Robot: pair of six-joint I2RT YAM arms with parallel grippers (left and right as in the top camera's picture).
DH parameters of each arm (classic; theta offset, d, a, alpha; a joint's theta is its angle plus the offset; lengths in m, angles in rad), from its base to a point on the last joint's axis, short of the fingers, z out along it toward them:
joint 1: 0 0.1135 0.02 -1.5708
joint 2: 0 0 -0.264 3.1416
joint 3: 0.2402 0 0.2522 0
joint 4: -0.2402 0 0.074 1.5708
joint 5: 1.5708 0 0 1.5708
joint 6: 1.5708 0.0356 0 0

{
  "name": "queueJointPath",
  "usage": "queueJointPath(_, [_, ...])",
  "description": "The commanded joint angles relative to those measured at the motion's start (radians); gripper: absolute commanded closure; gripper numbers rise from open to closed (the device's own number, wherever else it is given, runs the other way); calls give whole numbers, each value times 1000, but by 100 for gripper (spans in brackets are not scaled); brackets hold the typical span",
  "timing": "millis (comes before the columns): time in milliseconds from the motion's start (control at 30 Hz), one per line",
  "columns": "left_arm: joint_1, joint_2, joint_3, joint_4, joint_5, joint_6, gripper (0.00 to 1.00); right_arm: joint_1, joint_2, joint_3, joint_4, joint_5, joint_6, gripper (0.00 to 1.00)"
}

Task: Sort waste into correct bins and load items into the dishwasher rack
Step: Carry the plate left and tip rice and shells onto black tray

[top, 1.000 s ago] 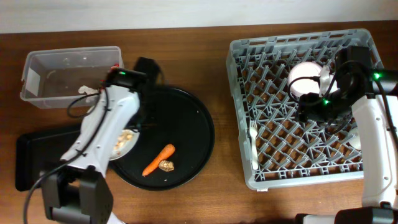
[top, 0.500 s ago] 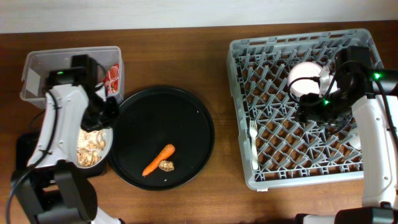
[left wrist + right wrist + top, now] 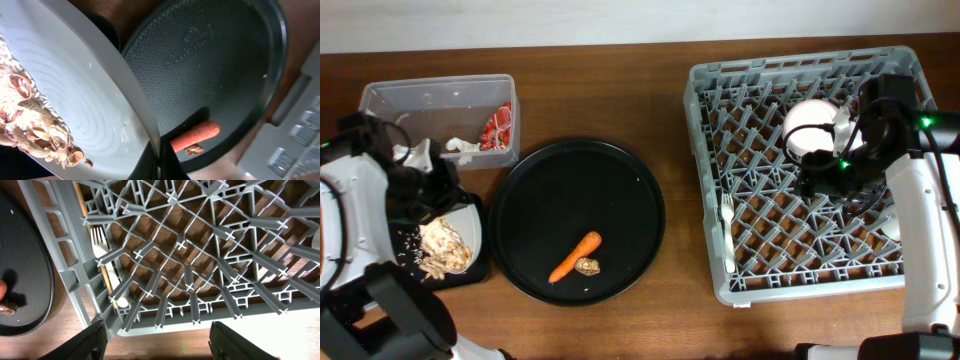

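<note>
The robot's left gripper needs to release the pale grey plate on the round black tray point(image 3: 625, 195) point(image 3: 241, 80), between the carrot and the dishwasher rack.
My left gripper point(image 3: 455, 195) point(image 3: 160, 162) is shut on the rim of the pale grey plate point(image 3: 463, 228) point(image 3: 80, 85). It holds the plate tilted over the shallow black tray point(image 3: 478, 272). Beige food scraps point(image 3: 442, 248) point(image 3: 35, 130) lie heaped at the plate's low edge. The clear tub point(image 3: 390, 105) holds the red wrapper point(image 3: 498, 128) and the white tissue point(image 3: 460, 147). My right gripper point(image 3: 812, 180) point(image 3: 157, 340) hangs open over the dishwasher rack point(image 3: 760, 290) point(image 3: 200, 255), holding nothing. In the rack are the bowl point(image 3: 813, 125) and the white fork point(image 3: 727, 225) point(image 3: 102, 250).
The large round black tray point(image 3: 610, 190) point(image 3: 210, 65) sits between the bins and the rack. On it lie an orange carrot point(image 3: 575, 257) point(image 3: 195, 135) and a small brown lump point(image 3: 587, 266) point(image 3: 194, 149). Bare wooden table shows behind the tray.
My left arm has swung the plate leftward off the round tray to above the shallow black tray, tilting it. The right arm has not moved.
</note>
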Motion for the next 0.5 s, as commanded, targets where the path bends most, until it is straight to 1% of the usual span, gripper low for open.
queueJointPath(0, [59,-36,21,-3,137,79,100,-2,-2,-8,-3,-5,-5,31])
queueJointPath(167, [162,-36,21,-28,307,171,100,-2,-2,-7,-3,-5,-5,31])
queueJointPath(267, [219,-36,21,-46,409,202,100,-2,-2,-7,-3,-5,-5,31])
queueJointPath(333, [267,-36,21,-63,503,241,100,-2,-2,-7,-3,-5,-5,31])
queueJointPath(467, [334,-36,21,-96,610,309,100,-2,-2,-7,-3,-5,-5,31])
